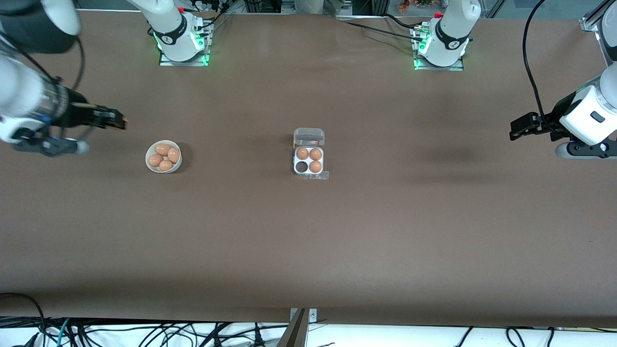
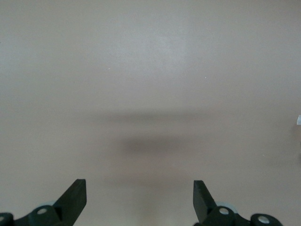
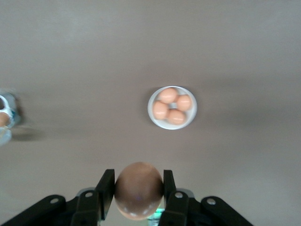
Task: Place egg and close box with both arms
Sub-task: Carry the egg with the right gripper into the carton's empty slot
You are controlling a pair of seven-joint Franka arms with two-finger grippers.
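Observation:
My right gripper is going to set the brown egg down in the empty cell of the open box (image 1: 301, 166) (image 3: 1, 103).
The box (image 1: 309, 172) sits open at mid-table, its clear lid (image 1: 309, 137) folded back toward the robots' bases. Three brown eggs fill its cells and one cell (image 1: 301, 166) is empty. My right gripper (image 1: 115, 120) is shut on a brown egg (image 3: 138, 189) and holds it over bare table, toward the right arm's end from the white bowl. My left gripper (image 1: 518, 130) is open and empty over bare table at the left arm's end; its fingers (image 2: 75, 195) stand wide apart. An edge of the box (image 3: 4, 120) shows in the right wrist view.
A round white bowl (image 1: 148, 159) with several brown eggs stands between the right gripper and the box; it also shows in the right wrist view (image 3: 155, 123). Cables lie along the table edge nearest the front camera.

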